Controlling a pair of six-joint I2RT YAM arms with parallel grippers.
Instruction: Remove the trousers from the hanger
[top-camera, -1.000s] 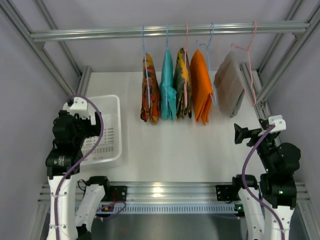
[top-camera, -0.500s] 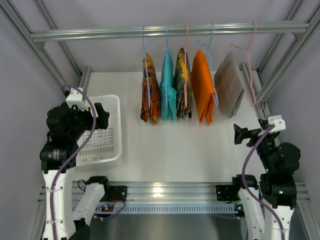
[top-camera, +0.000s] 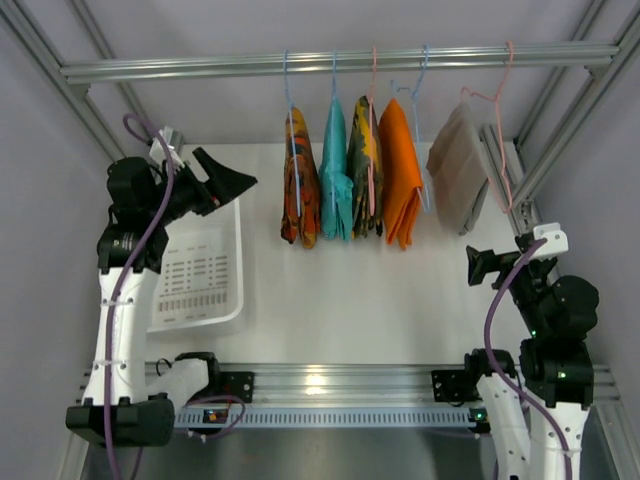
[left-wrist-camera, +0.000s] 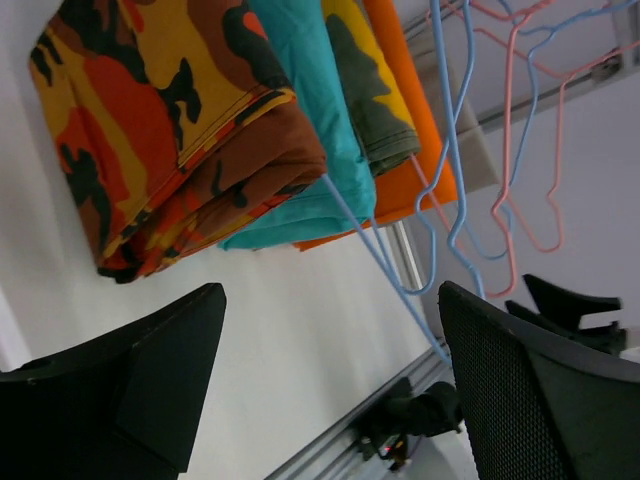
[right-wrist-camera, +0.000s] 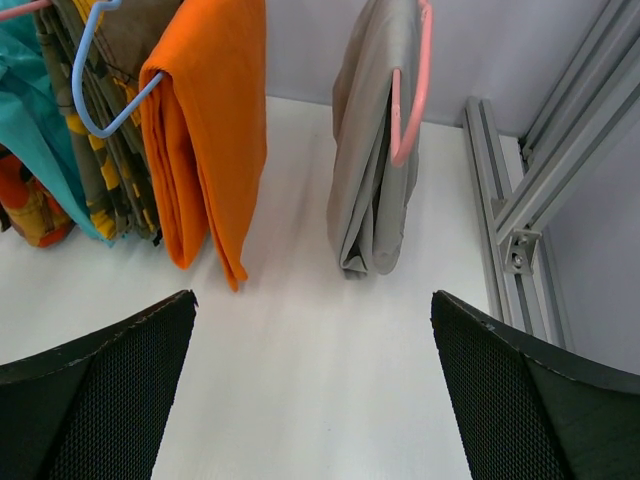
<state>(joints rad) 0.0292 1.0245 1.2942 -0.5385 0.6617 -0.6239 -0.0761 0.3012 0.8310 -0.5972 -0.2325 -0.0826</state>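
The blue hanger holds the orange camouflage trousers, and my left gripper will close on the side wire of the blue hanger (top-camera: 293, 139) (left-wrist-camera: 460, 185) just below the hanger's hook.
Several folded trousers hang on wire hangers from the rail (top-camera: 200, 66). The leftmost pair is orange, red and brown camouflage (top-camera: 299, 185) (left-wrist-camera: 170, 130); beside it hangs a teal pair (top-camera: 336, 180) (left-wrist-camera: 310, 110), then a dark camouflage pair (top-camera: 362, 165), a plain orange pair (top-camera: 402, 170) (right-wrist-camera: 205, 120) and a grey pair (top-camera: 458, 165) (right-wrist-camera: 372, 150). My left gripper (top-camera: 235, 183) is open and empty, raised left of the orange camouflage pair and apart from it. My right gripper (top-camera: 478, 265) is open and empty, low at the right, in front of the grey pair.
A white plastic basket (top-camera: 205, 285) sits on the table at the left, below my left arm. Aluminium frame posts (top-camera: 545, 140) run along both sides and the table's near edge.
My left arm has risen from over the basket and swung right toward the orange camouflage pair. The orange pair sways slightly. My right arm has barely moved.
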